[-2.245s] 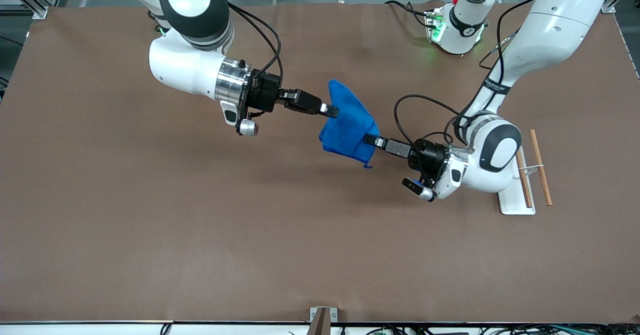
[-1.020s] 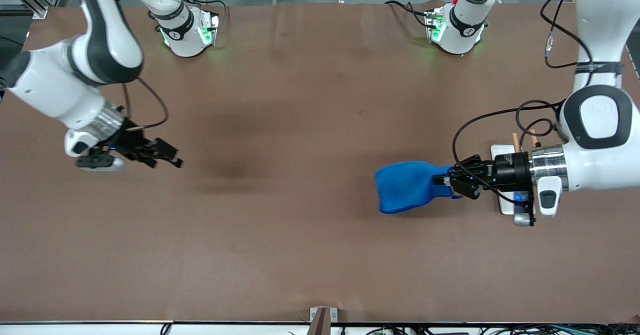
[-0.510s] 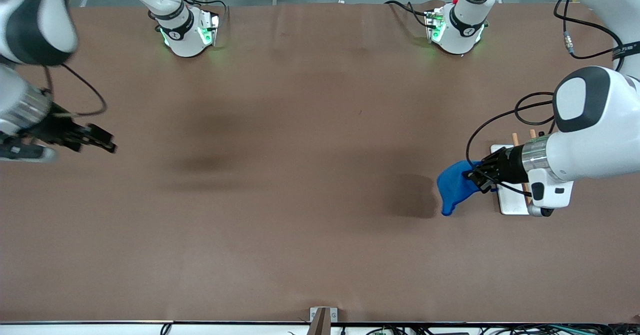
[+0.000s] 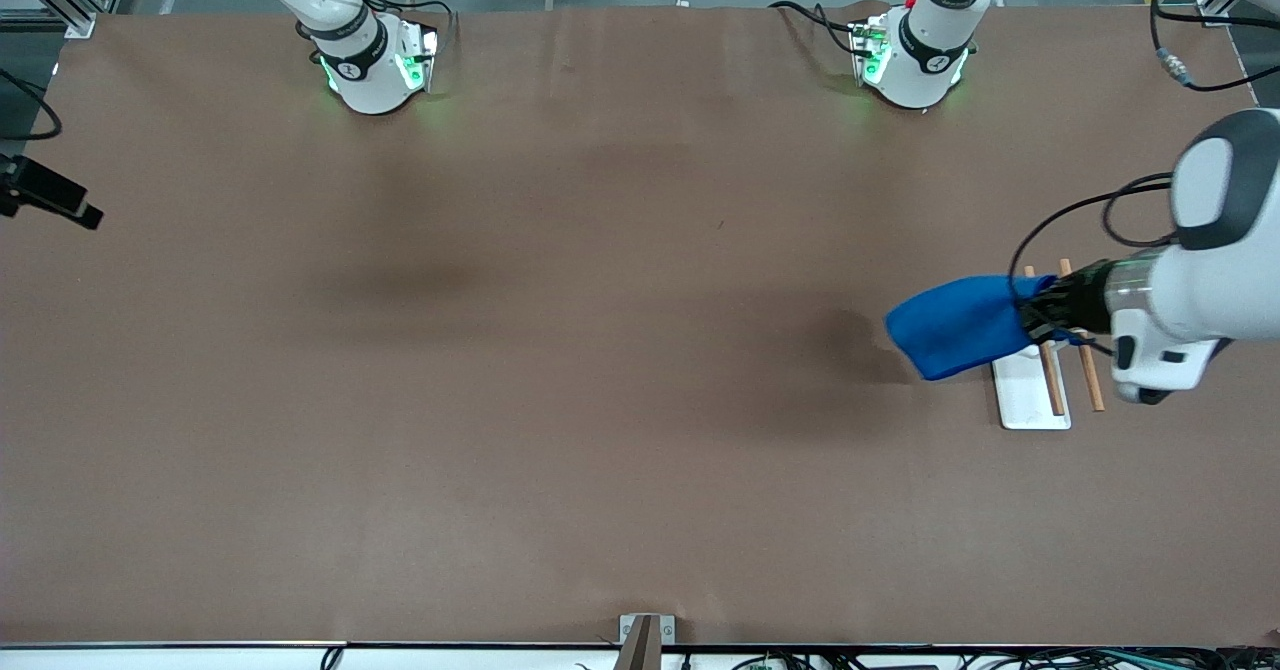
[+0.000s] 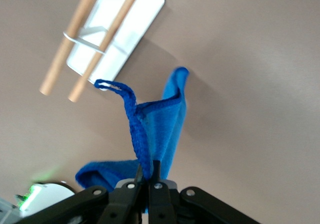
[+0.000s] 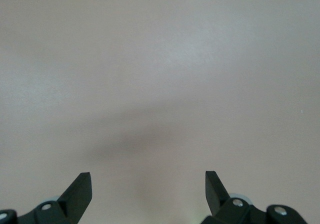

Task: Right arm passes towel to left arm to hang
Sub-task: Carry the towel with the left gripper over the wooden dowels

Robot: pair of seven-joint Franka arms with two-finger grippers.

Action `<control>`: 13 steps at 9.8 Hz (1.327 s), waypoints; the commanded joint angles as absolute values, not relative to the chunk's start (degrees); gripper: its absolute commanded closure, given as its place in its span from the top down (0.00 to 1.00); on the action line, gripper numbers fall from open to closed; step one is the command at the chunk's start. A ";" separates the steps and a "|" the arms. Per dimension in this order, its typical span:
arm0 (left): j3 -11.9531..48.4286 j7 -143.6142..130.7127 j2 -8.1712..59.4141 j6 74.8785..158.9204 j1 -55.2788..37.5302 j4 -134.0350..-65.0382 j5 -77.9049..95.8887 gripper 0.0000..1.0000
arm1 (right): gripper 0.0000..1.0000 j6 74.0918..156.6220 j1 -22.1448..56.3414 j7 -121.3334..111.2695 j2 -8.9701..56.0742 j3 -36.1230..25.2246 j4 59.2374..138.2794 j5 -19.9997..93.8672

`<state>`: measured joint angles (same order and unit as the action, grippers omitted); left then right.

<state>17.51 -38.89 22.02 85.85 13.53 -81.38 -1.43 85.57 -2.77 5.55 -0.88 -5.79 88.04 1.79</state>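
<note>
Next, my left gripper should carry the blue towel across the rack's two wooden rods [image 4: 1046, 340] [image 5: 96, 29] and lower it; it's too early to let go, as the towel isn't draped over them yet.
My left gripper [image 4: 1032, 312] is shut on the blue towel [image 4: 958, 326] and holds it in the air over the table, right beside the hanging rack [image 4: 1030, 397]. In the left wrist view the gripper [image 5: 148, 173] pinches the towel's hem [image 5: 165, 134]. The corner loop [image 5: 113, 85] sticks out toward the rack's two wooden rods [image 5: 95, 43]. My right gripper [image 4: 50, 196] is open and empty at the right arm's end of the table. In the right wrist view it [image 6: 148, 184] is over bare brown table.
The rack has a white base plate and two thin wooden rods [image 4: 1082, 350], and stands at the left arm's end of the table. Both arm bases [image 4: 375, 60] [image 4: 905, 55] stand along the table edge farthest from the front camera. The table [image 4: 560, 350] is brown.
My left gripper has swung the towel closer to the rack and the cloth has spread out. My right gripper has drawn back farther to the table's edge.
</note>
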 commanded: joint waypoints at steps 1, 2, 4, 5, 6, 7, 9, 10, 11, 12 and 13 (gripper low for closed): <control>17.75 -32.28 23.11 86.22 16.43 -83.67 -5.96 0.00 | 1.00 85.07 -3.95 8.88 -0.53 -5.62 87.53 1.05; 17.75 -29.56 23.81 86.74 17.65 -83.58 -7.11 0.00 | 1.00 86.99 -3.87 8.79 -1.05 -5.28 89.37 1.05; 17.75 -22.97 24.34 88.85 19.59 -83.58 -9.83 0.00 | 1.00 86.31 -3.87 8.18 -1.06 -5.10 88.34 1.05; 17.67 -19.29 24.52 88.94 19.95 -83.50 -11.06 0.00 | 1.00 86.05 -3.87 6.35 -0.97 -5.18 86.50 0.97; 17.58 -14.55 24.61 89.73 20.91 -83.50 -12.03 0.01 | 1.00 84.74 -3.69 4.94 -0.97 -5.10 86.31 0.88; 17.49 -12.07 24.78 90.87 21.61 -83.41 -12.21 0.01 | 1.00 83.60 -3.60 3.36 -0.97 -5.10 86.05 -0.17; 17.40 -7.32 25.49 92.98 22.23 -83.32 -15.70 0.01 | 1.00 82.89 -3.43 2.64 -0.97 -5.10 85.43 -1.58; 17.40 -5.73 25.58 93.86 23.02 -83.32 -16.17 0.01 | 1.00 82.71 -3.43 2.64 -0.97 -5.10 85.43 -1.50; 17.40 -4.15 26.45 95.43 24.25 -83.41 -16.17 0.01 | 1.00 82.71 -3.43 2.81 -0.97 -5.10 85.43 -1.49; 17.40 -1.69 27.93 97.10 25.91 -83.41 -16.17 0.02 | 1.00 82.71 -3.43 2.81 -0.97 -5.10 85.43 -1.49; 17.40 -0.28 29.08 98.69 27.15 -83.41 -16.08 0.03 | 1.00 82.71 -3.51 2.73 -0.88 -5.10 85.43 -1.49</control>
<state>17.07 -2.29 26.28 96.09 25.36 -82.69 -15.21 83.57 -3.23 3.23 -0.67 -5.56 85.95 -0.31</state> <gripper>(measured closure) 0.969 0.000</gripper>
